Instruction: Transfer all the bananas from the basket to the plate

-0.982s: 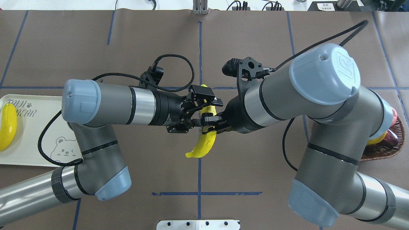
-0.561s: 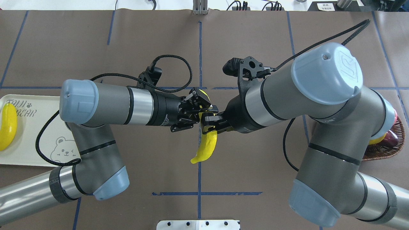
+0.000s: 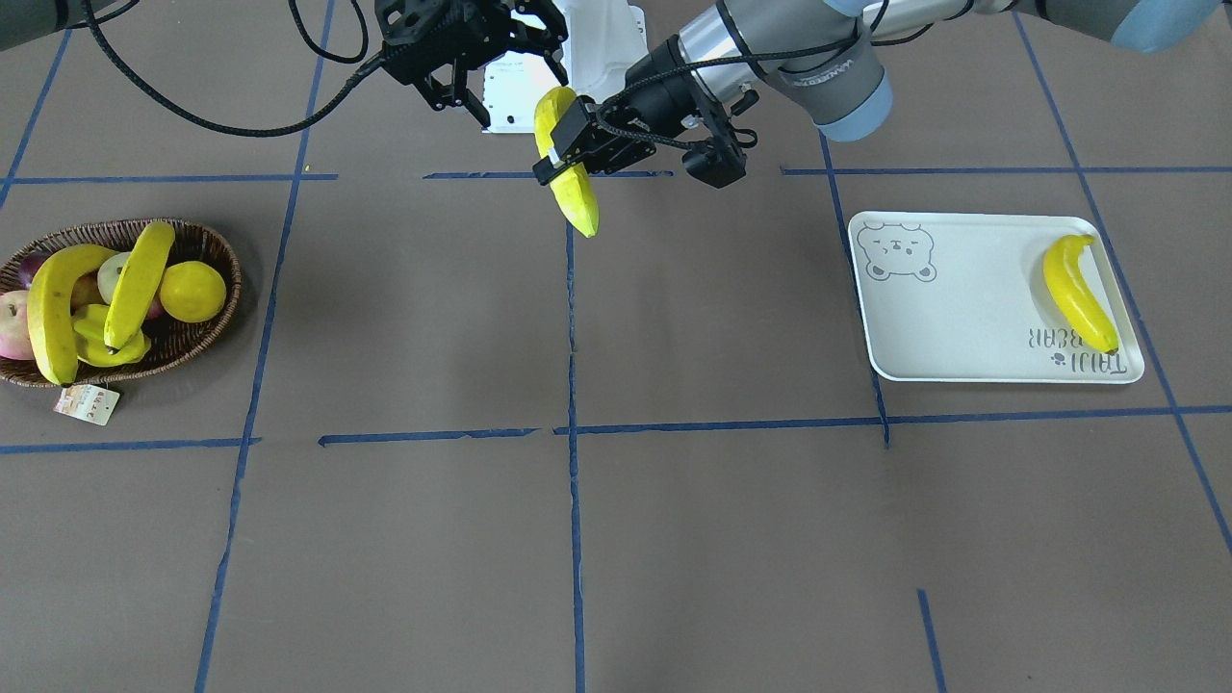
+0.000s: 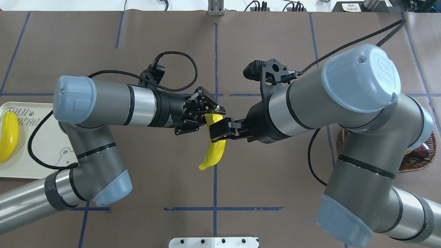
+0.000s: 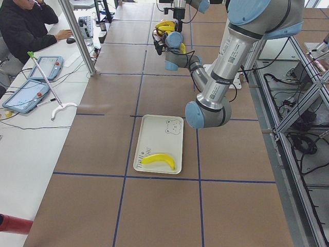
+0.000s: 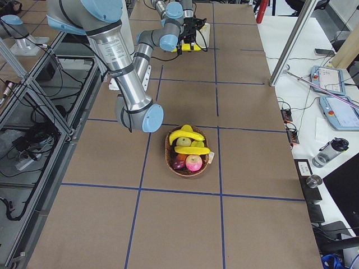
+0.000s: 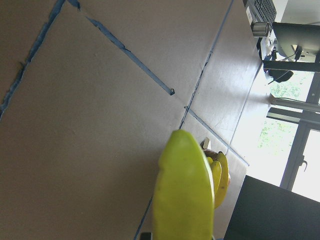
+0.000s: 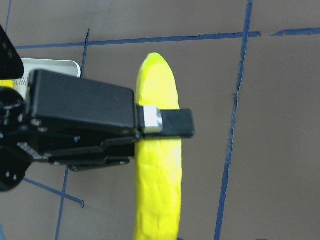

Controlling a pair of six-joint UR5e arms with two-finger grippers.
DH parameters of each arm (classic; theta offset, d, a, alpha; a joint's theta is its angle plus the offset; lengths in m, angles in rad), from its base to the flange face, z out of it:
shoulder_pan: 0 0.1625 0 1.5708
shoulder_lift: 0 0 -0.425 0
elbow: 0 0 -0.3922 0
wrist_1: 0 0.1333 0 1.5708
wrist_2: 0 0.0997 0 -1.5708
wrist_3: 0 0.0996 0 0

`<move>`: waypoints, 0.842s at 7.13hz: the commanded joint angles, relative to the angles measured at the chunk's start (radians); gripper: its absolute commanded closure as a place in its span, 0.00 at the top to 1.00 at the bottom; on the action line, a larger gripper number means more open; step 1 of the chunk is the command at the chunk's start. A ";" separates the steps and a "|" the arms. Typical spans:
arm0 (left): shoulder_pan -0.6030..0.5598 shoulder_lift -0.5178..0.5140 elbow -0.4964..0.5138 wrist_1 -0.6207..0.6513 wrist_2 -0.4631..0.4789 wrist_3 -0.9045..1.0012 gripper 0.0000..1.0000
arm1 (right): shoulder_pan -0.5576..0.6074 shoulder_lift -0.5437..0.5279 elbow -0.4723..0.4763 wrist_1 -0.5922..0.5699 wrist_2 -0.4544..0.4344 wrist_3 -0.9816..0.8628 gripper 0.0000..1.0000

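Observation:
The robot's left gripper needs to set its banana, now hanging above the table's middle, down on the white plate (image 3: 1016, 304), beside the other banana, toward the bear drawing.
One banana (image 3: 577, 197) (image 4: 213, 153) hangs above the table's middle, and my left gripper (image 3: 568, 144) (image 4: 209, 115) is shut on its upper part. It shows in the lower middle of the left wrist view (image 7: 182, 190) and in the right wrist view (image 8: 157, 190). My right gripper (image 3: 510, 82) (image 4: 219, 132) is open right beside it, its fingers clear of the fruit. Another banana (image 3: 1078, 294) (image 4: 8, 136) lies on the white plate (image 3: 962, 318) (image 4: 20, 162). Two bananas (image 3: 53, 308) (image 3: 140, 279) lie in the wicker basket (image 3: 207, 241) (image 4: 417, 165).
The basket also holds a round yellow fruit (image 3: 192, 291), a ridged yellow fruit (image 3: 91, 337) and an apple (image 3: 12, 322). A paper tag (image 3: 87, 404) hangs off its rim. A person (image 5: 25, 25) sits beyond the table's far side with tablets.
My left gripper has shut on the banana's upper part. My right gripper has let go and opened. The banana and left arm have shifted a little to the left.

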 commanded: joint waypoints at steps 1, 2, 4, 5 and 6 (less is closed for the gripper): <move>-0.095 0.082 -0.006 0.123 -0.066 0.077 0.00 | 0.011 -0.021 0.033 -0.002 0.003 0.000 1.00; -0.137 0.144 -0.008 0.160 -0.085 0.185 0.00 | 0.024 -0.035 0.044 -0.004 0.006 0.000 1.00; -0.215 0.358 -0.010 0.163 -0.089 0.336 0.00 | 0.049 -0.069 0.051 -0.007 0.006 0.000 1.00; -0.243 0.456 -0.004 0.163 -0.083 0.434 0.00 | 0.051 -0.093 0.059 -0.004 -0.002 0.000 1.00; -0.269 0.542 0.012 0.162 -0.079 0.549 0.00 | 0.051 -0.097 0.056 -0.004 -0.003 0.000 1.00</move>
